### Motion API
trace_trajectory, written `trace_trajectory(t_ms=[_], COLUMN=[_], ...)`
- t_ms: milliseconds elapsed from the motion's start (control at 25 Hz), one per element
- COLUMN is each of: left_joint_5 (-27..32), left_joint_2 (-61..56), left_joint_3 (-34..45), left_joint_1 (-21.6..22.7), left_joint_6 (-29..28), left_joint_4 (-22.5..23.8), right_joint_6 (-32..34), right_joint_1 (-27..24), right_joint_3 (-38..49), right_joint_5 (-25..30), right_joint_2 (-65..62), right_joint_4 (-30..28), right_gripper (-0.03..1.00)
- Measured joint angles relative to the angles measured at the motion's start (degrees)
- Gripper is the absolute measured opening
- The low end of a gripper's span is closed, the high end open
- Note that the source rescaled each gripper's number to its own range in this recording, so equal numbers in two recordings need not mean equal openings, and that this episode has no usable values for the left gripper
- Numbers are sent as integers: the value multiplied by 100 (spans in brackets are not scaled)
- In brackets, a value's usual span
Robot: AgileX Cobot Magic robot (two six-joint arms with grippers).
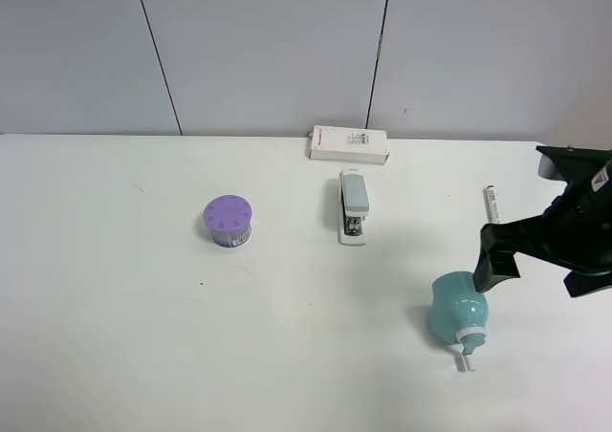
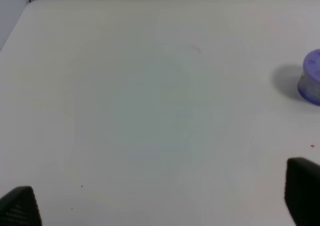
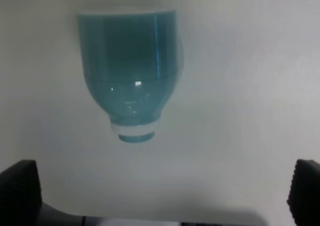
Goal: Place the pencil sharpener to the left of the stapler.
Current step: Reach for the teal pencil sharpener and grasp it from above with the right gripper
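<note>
I need to close my right gripper on the wide teal body [image 1: 458,304] [image 3: 131,53] of the pencil sharpener, across its sides between the flat end and the white collar.
The teal pencil sharpener [image 1: 458,313] lies on its side at the table's front right, its white collar and crank handle [image 1: 468,356] toward the front edge. In the right wrist view the pencil sharpener [image 3: 131,73] fills the middle, ahead of the fingertips and not between them. My right gripper [image 1: 540,271] hovers just right of it, open and empty, and the right gripper [image 3: 162,198] shows only its two dark fingertips [image 3: 20,191]. The grey and white stapler [image 1: 352,205] lies at the back centre, well apart. My left gripper [image 2: 160,203] is open over bare table.
A purple round cylinder [image 1: 229,222] stands left of the stapler, and this purple cylinder [image 2: 312,78] shows at the left wrist view's edge. A flat white box [image 1: 349,144] lies behind the stapler. A thin white stick [image 1: 491,204] lies at the right. The white table [image 1: 143,308] ends at a grey wall.
</note>
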Motion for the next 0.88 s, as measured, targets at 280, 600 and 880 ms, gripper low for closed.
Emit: trace_trajectory(t_ms=[280,600,880], left_joint_5=[0,0,0], left_joint_2=[0,0,0], left_joint_3=[0,0,0], left_joint_1=[0,0,0], left_joint_6=[0,0,0], left_joint_4=[0,0,0], right_joint_6=[0,0,0], right_joint_1=[201,267,284], right_joint_3=[0,98,803], right_joint_5=[-473,-839,-1591], right_joint_2=[324,740,777], right_joint_4=[-111,-138,-133], right_gripper=[100,100,100])
